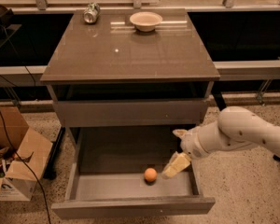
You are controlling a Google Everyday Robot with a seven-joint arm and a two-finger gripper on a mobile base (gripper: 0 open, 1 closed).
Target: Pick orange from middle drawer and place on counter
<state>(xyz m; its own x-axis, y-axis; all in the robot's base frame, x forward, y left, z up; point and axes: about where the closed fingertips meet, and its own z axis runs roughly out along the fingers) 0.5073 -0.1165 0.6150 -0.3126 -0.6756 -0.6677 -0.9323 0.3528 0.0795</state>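
Note:
My gripper should close on the middle of the orange [150,174], which is lying near the front of the open middle drawer.
The orange [150,174] lies on the floor of the middle drawer [107,186], which is pulled out, near its front and a little right of centre. My gripper [177,150] is open over the drawer's right side, just right of the orange. Its lower finger [176,165] hangs close beside the fruit without touching it, and its upper finger [179,133] is further back. The white arm reaches in from the right. The glossy counter [130,55] tops the cabinet above.
A beige bowl [146,20] and a tipped metal can [91,12] sit at the back of the counter. A shut drawer front [130,112] is above the open drawer. A cardboard box [14,157] and cables are on the floor at the left.

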